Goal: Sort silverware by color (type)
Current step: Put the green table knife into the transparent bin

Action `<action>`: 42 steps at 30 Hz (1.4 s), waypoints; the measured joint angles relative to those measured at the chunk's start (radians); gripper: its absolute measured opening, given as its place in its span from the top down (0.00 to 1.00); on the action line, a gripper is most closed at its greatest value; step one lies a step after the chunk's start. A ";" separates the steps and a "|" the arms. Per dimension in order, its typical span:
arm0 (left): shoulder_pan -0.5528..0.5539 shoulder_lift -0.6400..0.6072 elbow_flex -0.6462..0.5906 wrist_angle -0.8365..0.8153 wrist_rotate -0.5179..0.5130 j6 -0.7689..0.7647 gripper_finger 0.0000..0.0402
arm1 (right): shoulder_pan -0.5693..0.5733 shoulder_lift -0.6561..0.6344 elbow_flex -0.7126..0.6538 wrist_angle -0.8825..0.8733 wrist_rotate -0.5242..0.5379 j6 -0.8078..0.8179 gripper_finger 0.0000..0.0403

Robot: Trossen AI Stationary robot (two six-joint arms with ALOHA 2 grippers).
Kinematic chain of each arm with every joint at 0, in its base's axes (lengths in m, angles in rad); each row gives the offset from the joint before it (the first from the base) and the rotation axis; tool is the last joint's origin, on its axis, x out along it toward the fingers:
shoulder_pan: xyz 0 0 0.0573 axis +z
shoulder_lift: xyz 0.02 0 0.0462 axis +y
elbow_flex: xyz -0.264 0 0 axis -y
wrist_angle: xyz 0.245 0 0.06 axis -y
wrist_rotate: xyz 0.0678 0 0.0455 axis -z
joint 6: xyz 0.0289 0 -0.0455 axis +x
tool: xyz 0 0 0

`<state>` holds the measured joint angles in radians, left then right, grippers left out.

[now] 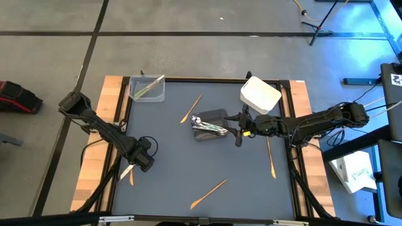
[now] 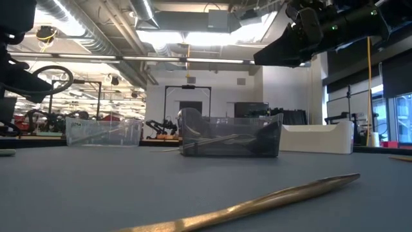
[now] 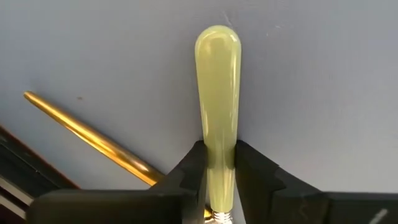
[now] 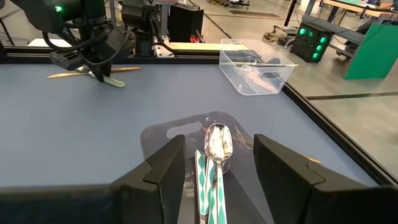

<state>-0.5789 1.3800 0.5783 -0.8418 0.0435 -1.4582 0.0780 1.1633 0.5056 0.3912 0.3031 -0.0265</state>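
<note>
My left gripper will let go of the pale green utensil in the clear tub (image 1: 148, 90), where I will have it lie alongside the green utensils.
My left gripper (image 1: 139, 162) is near the table's left edge, shut on a pale green utensil (image 3: 217, 93). A tan utensil (image 3: 87, 134) lies on the mat beside it. My right gripper (image 4: 217, 171) is open and hovers over the dark grey tub (image 1: 210, 124). Shiny silver utensils (image 4: 217, 144) lie in that tub, between the spread fingers and untouched. The clear tub (image 1: 147, 88) at the far left corner holds green utensils. Other tan utensils lie flat on the mat: tan utensil (image 1: 191, 108), tan utensil (image 1: 270, 157) and tan utensil (image 1: 208, 193). My left gripper pinches the pale green utensil between its two fingers, on the narrow part of the handle (image 3: 221, 163). The rounded handle end (image 3: 217, 43) sticks out past the fingertips, close over the mat. The fingers slant down from above. The utensil's other end is silver and shows past the gripper.
A white tub (image 1: 260, 94) stands at the far right corner, just beyond my right arm. Wooden rails (image 1: 94, 163) border the dark mat on the left and right. Open mat lies between the two arms and toward the near edge.
</note>
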 joint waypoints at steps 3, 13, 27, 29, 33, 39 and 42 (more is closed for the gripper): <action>0.000 0.003 0.023 -0.005 -0.008 0.019 0.85 | 0.000 0.000 0.000 0.000 0.000 0.000 0.55; 0.038 0.004 0.188 -0.011 -0.078 0.211 0.85 | 0.000 0.000 0.000 0.000 0.000 0.000 0.55; 0.188 0.001 0.517 -0.155 -0.548 0.918 0.85 | 0.000 0.000 0.000 -0.006 -0.001 0.002 0.55; 0.222 0.001 0.539 -0.144 -0.629 1.013 0.85 | 0.000 0.000 0.000 -0.008 -0.001 0.004 0.55; 0.326 0.001 0.546 -0.133 -0.681 1.165 0.85 | 0.000 0.000 0.000 -0.027 -0.001 0.008 0.55; 0.542 0.001 0.546 -0.043 -0.665 1.393 0.85 | 0.000 0.000 0.000 -0.066 -0.001 0.055 0.55; 0.656 0.000 0.546 0.031 -0.610 1.536 0.85 | 0.000 0.000 0.000 -0.096 -0.001 0.057 0.55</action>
<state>0.0776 1.3804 1.1244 -0.8104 -0.5665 0.0775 0.0784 1.1633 0.5056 0.2948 0.3021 0.0306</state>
